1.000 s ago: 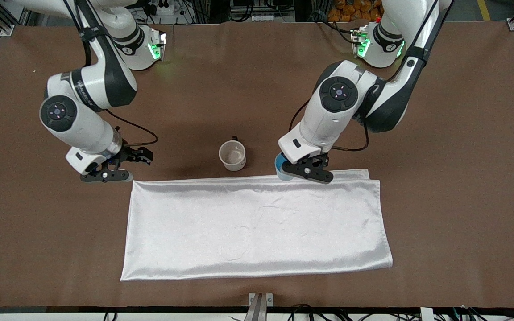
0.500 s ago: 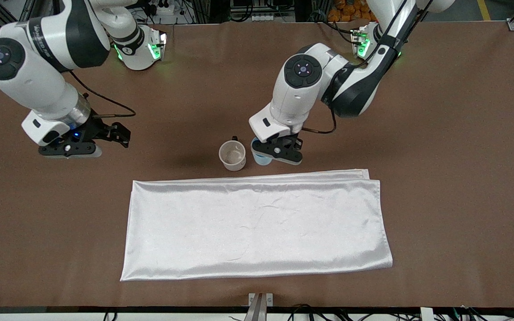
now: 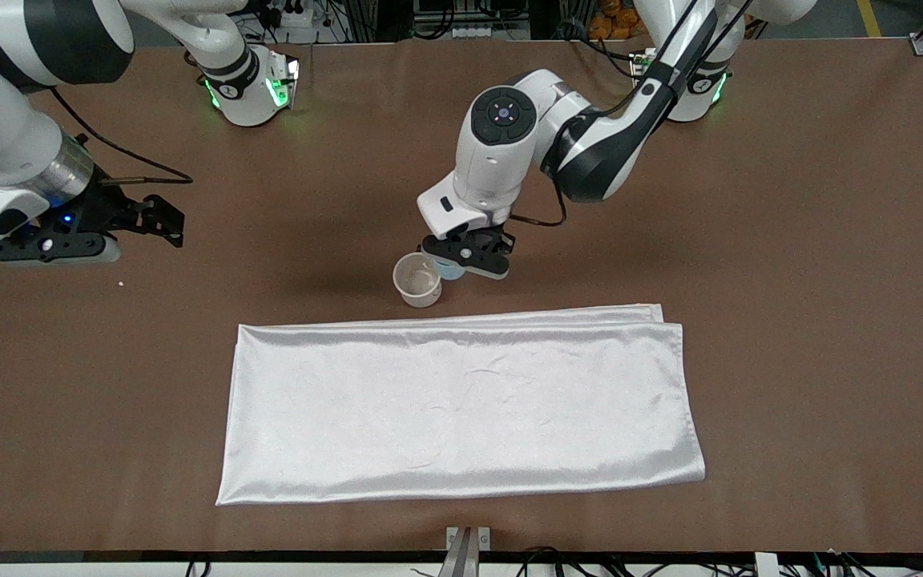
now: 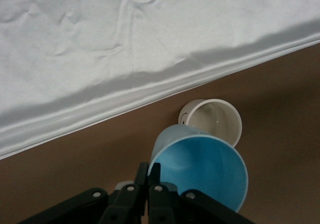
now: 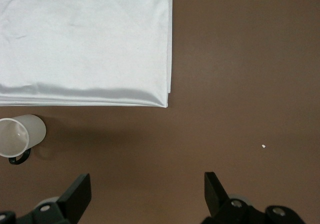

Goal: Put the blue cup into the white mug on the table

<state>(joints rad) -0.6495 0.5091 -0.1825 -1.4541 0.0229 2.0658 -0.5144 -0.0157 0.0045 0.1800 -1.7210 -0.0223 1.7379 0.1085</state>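
The blue cup will be let go by my left gripper down inside the white mug (image 3: 417,278) (image 4: 216,121), next to the edge of the white cloth closest to my base. The cup is held in the air beside the mug.
The white mug (image 3: 417,280) stands upright on the brown table (image 3: 790,240), just farther from the front camera than the white cloth; it also shows in the left wrist view (image 4: 215,120) and the right wrist view (image 5: 20,135). My left gripper (image 3: 461,258) is shut on the rim of the blue cup (image 3: 451,269), holding it in the air beside the mug, toward the left arm's end. In the left wrist view the blue cup (image 4: 200,166) hangs tilted with its rim pinched between the fingers (image 4: 155,176). My right gripper (image 3: 161,220) is open and empty over bare table toward the right arm's end.
A shiny white satin cloth (image 3: 461,409) lies flat, nearer the front camera than the mug; its edge shows in the left wrist view (image 4: 125,49) and the right wrist view (image 5: 85,44). A small white speck (image 3: 121,283) lies near the right gripper.
My left gripper has carried the blue cup from the cloth's edge to right beside the mug. My right arm has lifted and pulled away toward its own end of the table.
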